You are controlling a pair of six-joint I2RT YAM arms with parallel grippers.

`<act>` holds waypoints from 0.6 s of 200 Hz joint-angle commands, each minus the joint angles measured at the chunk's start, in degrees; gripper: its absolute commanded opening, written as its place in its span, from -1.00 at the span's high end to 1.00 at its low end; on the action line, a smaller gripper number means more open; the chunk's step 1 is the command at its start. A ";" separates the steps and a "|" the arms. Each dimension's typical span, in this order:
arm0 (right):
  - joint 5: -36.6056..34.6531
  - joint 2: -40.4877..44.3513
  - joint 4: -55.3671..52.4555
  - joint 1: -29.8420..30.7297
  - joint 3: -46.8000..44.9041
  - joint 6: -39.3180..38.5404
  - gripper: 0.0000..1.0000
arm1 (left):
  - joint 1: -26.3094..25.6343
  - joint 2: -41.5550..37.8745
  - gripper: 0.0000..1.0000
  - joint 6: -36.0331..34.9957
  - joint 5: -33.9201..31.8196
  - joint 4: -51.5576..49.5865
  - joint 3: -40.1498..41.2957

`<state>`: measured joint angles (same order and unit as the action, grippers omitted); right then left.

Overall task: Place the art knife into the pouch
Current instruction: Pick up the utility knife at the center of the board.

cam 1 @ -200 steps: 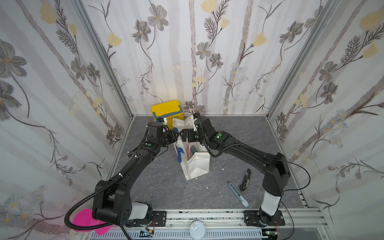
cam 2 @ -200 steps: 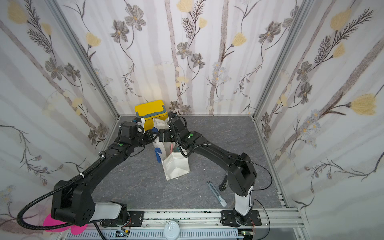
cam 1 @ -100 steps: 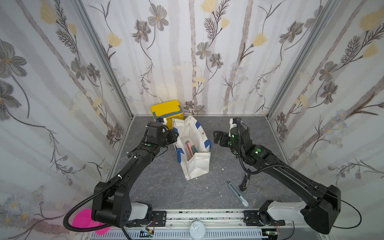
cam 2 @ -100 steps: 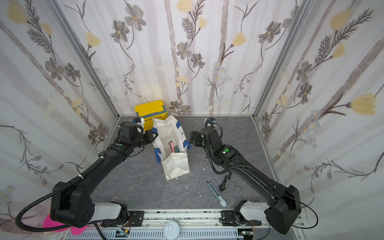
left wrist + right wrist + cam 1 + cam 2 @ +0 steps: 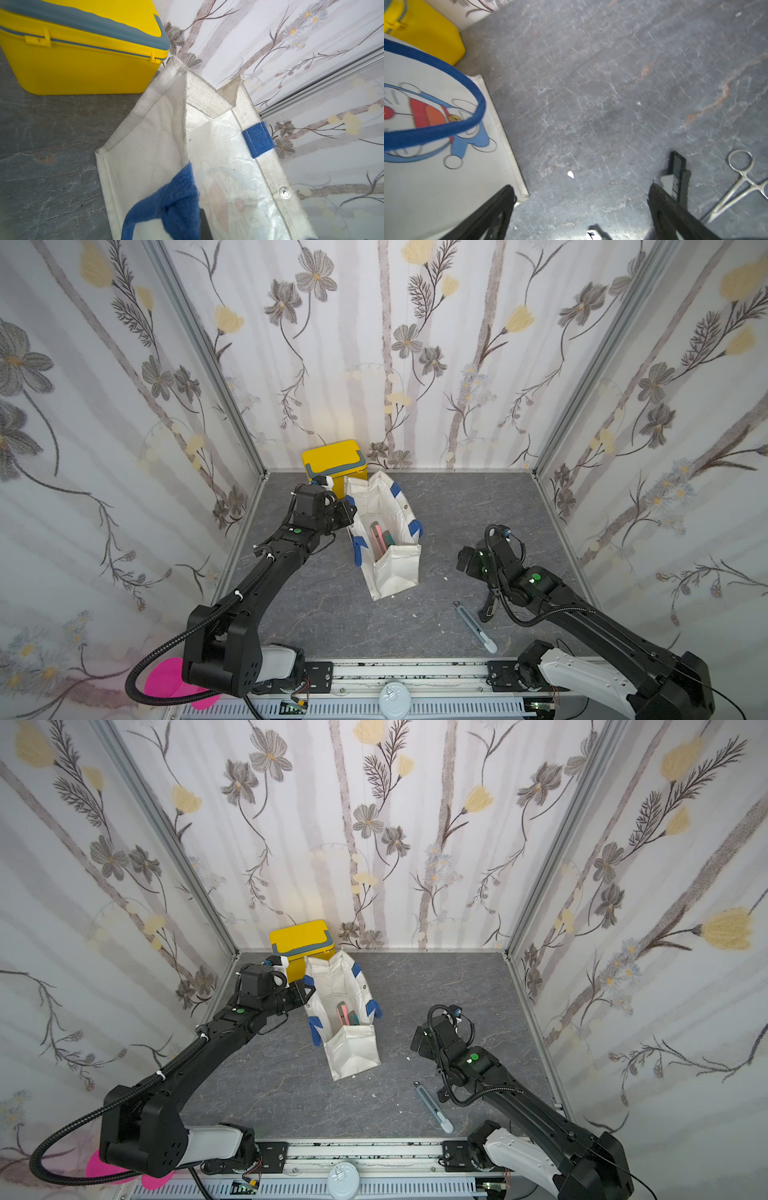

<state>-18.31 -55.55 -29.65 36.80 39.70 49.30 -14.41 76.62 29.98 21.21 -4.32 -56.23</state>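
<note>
I move my right gripper to the grey-blue art knife next and close it on its body [image 5: 464, 614] just behind the metal tip.
The white pouch [image 5: 392, 568] [image 5: 353, 1052] stands open on the grey floor, and a pink and a green art knife [image 5: 379, 539] lie inside it. My left gripper [image 5: 348, 512] [image 5: 306, 995] is shut on the pouch's blue strap [image 5: 172, 207] at its left rim and holds the mouth apart. My right gripper [image 5: 466, 563] [image 5: 580, 191] hangs open and empty over the floor to the right of the pouch [image 5: 436, 176]. A grey-blue art knife [image 5: 474, 627] [image 5: 433, 1106] and a black one [image 5: 490, 608] [image 5: 678, 176] lie on the floor near the front, below the right arm.
A yellow box with a grey handle [image 5: 334, 460] [image 5: 83, 52] stands against the back wall, just behind the pouch. Steel forceps [image 5: 741, 180] lie on the floor beside the black knife. Walls enclose the floor on three sides, and a rail runs along the front.
My right arm has pulled out of the pouch's mouth and swung right and toward the front, open. The left arm has kept its hold on the strap.
</note>
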 commanded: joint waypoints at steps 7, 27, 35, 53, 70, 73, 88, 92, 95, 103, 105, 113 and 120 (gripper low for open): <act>3.25 3.27 -3.17 0.07 -3.25 4.98 -0.84 | 0.01 0.19 1.00 -0.03 -0.39 2.48 -0.36; 4.95 3.91 -6.06 0.18 -4.86 5.93 -0.73 | 0.09 0.56 1.00 0.10 -0.39 2.90 -0.19; 5.53 3.74 -7.44 0.13 -5.00 6.28 -0.69 | 0.14 0.68 1.00 0.15 -0.36 2.83 -0.20; 7.90 3.43 -8.38 0.29 -6.25 6.75 -0.60 | 0.11 0.84 1.00 -0.15 -0.41 2.36 -0.29; 9.52 3.52 -8.35 0.88 -7.54 7.20 -0.43 | 0.16 0.73 1.00 -0.31 -0.87 2.09 -0.37; 9.70 3.51 -8.40 1.09 -7.76 7.21 -0.36 | 0.13 0.72 1.00 -0.34 -0.90 2.12 -0.40; 10.41 3.61 -8.22 2.28 -8.56 7.85 -0.07 | 0.12 0.93 1.00 -0.39 -0.93 2.08 -0.64; 10.81 3.52 -8.00 2.91 -8.77 7.83 -0.02 | 0.23 0.90 1.00 -0.42 -0.92 1.99 -0.72; 11.22 3.44 -7.64 3.31 -8.91 7.83 0.00 | 0.21 0.92 1.00 -0.43 -0.92 2.03 -0.72; 11.87 2.97 -7.07 4.60 -9.27 8.28 0.00 | 0.22 0.99 1.00 -0.42 -0.93 2.02 -0.60; 11.99 2.81 -7.04 4.91 -9.31 8.51 0.01 | 0.19 0.99 1.00 -0.44 -0.92 1.98 -0.63; 12.32 2.12 -6.77 6.28 -9.66 8.97 -0.01 | 0.22 1.08 1.00 -0.44 -0.93 1.92 -0.58; 12.37 1.43 -6.69 7.31 -9.85 9.29 -0.02 | 0.26 1.24 1.00 -0.36 -0.89 1.94 -0.56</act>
<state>-7.84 -52.60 -36.75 41.43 30.61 55.66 -14.28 77.52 29.93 20.84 -3.88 -56.27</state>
